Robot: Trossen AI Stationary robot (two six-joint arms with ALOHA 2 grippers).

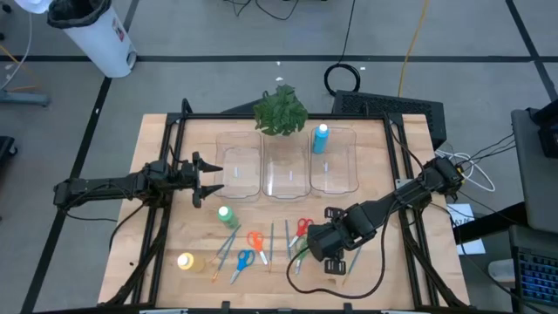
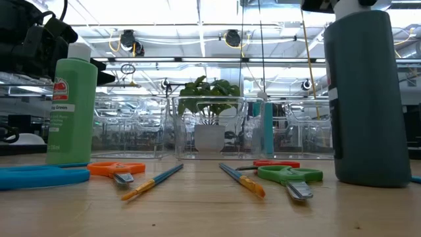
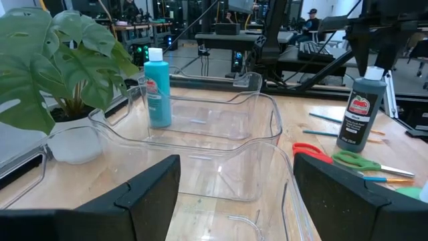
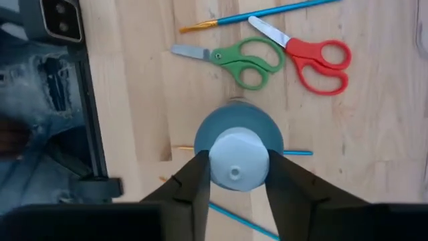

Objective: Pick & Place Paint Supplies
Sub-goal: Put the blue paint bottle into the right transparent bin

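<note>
The black paint bottle is leaning in my right gripper's fingers, so next I stand it upright, open, turn the fingers and take hold again of its white cap [image 4: 238,159].
My right gripper [image 1: 319,253] [image 4: 237,184] points down over a black paint bottle [image 2: 368,99] [image 3: 360,117] that stands upright on the table at the near right, and is shut on its white cap. My left gripper [image 1: 212,178] [image 3: 234,194] is open and empty at the left clear bin [image 1: 237,166]. A light blue bottle [image 1: 321,138] stands in the right bin [image 1: 342,166]. A green bottle [image 1: 225,214], a yellow bottle [image 1: 185,260], orange [image 1: 255,240], blue [image 1: 245,258], red [image 4: 324,63] and green scissors [image 4: 244,60] and thin brushes [image 1: 228,242] are on the table. My right gripper pinches the black paint bottle's white cap [image 4: 237,161] between its two fingers [image 4: 194,184], one on each side of the cap. The fingers come from above, pointing down. The bottle leans in the fingers with its base at the table [image 2: 371,181].
Three clear bins stand side by side at the far middle, with the middle bin [image 1: 288,166] empty. A leafy plant [image 1: 281,112] is behind them. A dark frame [image 1: 166,201] runs along the table's left and right sides.
</note>
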